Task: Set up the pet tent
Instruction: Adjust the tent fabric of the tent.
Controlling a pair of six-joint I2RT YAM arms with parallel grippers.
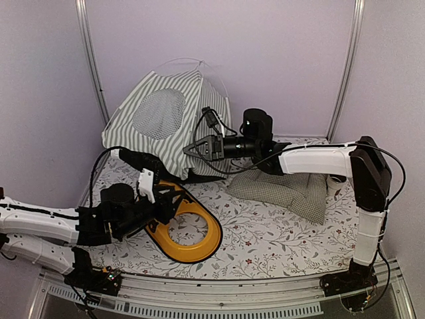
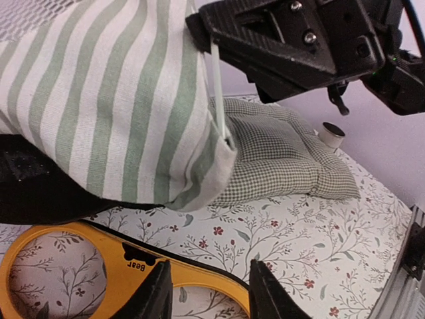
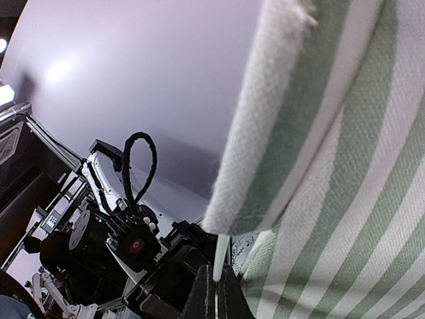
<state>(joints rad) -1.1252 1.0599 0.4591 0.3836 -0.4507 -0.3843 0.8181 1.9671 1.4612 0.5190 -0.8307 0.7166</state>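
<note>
I see the tent tilting back with its front corner hanging above the yellow ring, so I need to pinch the front corner's tip [image 2: 211, 185] with my left gripper and help pull it down.
The pet tent [image 1: 159, 119] stands at the back left, its green-and-white stripes and round grey mesh window facing me. My right gripper [image 1: 187, 151] reaches in from the right to the tent's front corner. In the right wrist view the right gripper [image 3: 216, 292] is shut on a thin white pole [image 3: 220, 256] that comes out of the fabric hem [image 3: 265, 133]. The left wrist view shows that pole [image 2: 217, 86] running down into the corner of the tent fabric [image 2: 119, 100]. My left gripper [image 2: 209, 296] hangs open just below and in front of that corner, nothing between its fingers.
A yellow oval ring with a black edge [image 1: 192, 249] lies flat under my left gripper [image 1: 171, 199]. A green-checked cushion [image 1: 285, 186] lies to the right of the tent, a small white cylinder [image 1: 335, 183] to the right of it. Walls and metal uprights close in the back and sides.
</note>
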